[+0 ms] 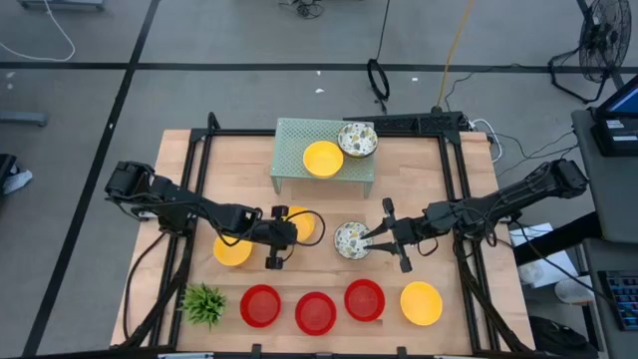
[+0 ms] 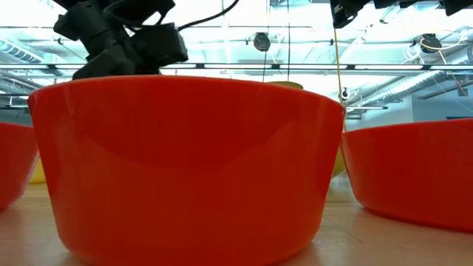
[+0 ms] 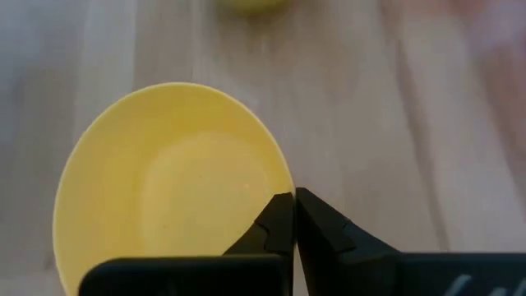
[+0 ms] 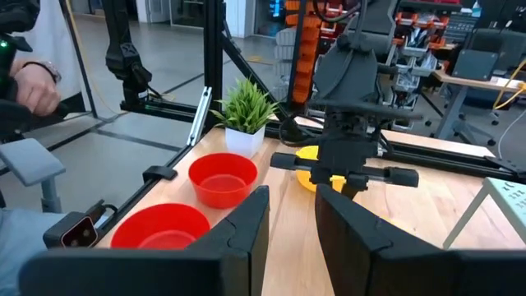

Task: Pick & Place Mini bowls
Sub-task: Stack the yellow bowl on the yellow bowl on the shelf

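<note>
Next, my left gripper releases its yellow bowl inside the yellow bowl on the pale green mesh stand [image 1: 322, 159].
My left gripper [image 1: 291, 229] is shut on a plain yellow mini bowl [image 1: 302, 221] at the table's middle; that bowl takes up the left part of the left wrist view [image 3: 164, 189]. My right gripper [image 1: 375, 239] is open, level, above the right edge of a whitish floral bowl [image 1: 350, 240] that sits on the table. Its fingers [image 4: 246, 222] show only table between them, and they are well above that bowl, not touching it. Three red bowls [image 1: 315, 311] and a yellow one [image 1: 421, 302] stand in a row near the front edge. Another yellow bowl [image 1: 232, 249] lies left of my left gripper. My left gripper holds the yellow bowl by its rim [image 3: 275, 185], one finger inside the bowl and one outside. The fingers [image 3: 329, 226] come from above, pointing down. The bowl's opening faces up. I cannot tell whether its base rests on the table.
A pale green mesh stand [image 1: 289, 135] at the back middle carries a yellow bowl [image 1: 322, 158] and a floral bowl [image 1: 357, 140]. A small green spiky plant [image 1: 203, 302] stands at the front left. Black frame rails run along both table sides. A person's hand [image 4: 33, 86] shows beyond the table.
</note>
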### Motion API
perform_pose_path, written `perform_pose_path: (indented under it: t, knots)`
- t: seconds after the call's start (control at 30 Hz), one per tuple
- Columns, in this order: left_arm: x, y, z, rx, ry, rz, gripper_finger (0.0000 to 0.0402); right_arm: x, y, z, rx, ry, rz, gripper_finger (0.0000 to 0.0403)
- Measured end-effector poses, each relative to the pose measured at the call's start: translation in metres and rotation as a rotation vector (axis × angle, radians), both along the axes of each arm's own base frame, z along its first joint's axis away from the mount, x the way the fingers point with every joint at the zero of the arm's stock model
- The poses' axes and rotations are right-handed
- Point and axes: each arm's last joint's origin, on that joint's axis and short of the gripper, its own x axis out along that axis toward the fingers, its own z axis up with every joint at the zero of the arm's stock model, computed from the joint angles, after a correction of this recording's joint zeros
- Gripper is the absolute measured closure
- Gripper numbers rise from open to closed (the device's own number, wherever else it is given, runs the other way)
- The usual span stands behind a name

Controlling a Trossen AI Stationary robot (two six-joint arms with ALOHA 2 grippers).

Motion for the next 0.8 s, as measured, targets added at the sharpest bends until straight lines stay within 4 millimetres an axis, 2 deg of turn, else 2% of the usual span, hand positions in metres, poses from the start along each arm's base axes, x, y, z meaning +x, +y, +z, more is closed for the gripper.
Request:
perform_pose_path:
  t: [0.2,0.33,0.47,0.63,0.8]
  knots:
    - [0.011,-0.009,0.022,-0.049,-0.089,-0.088,0.0396,0.000,0.000,0.000,0.000,0.001,0.000,0.0314]
    - [0.022,-0.019,0.047,-0.017,-0.175,-0.180,0.0397,0.000,0.000,0.000,0.000,0.001,0.000,0.0314]
    - [0.030,-0.024,0.080,0.107,-0.289,-0.169,0.0395,0.000,0.000,-0.001,-0.001,0.005,0.000,0.0314]
    - [0.037,-0.018,0.110,0.293,-0.332,-0.093,0.0395,0.000,0.000,-0.001,-0.003,0.009,0.000,0.0314]
    - [0.044,-0.001,0.139,0.423,-0.377,-0.041,0.0398,0.000,0.000,-0.001,-0.002,0.008,0.000,0.0314]
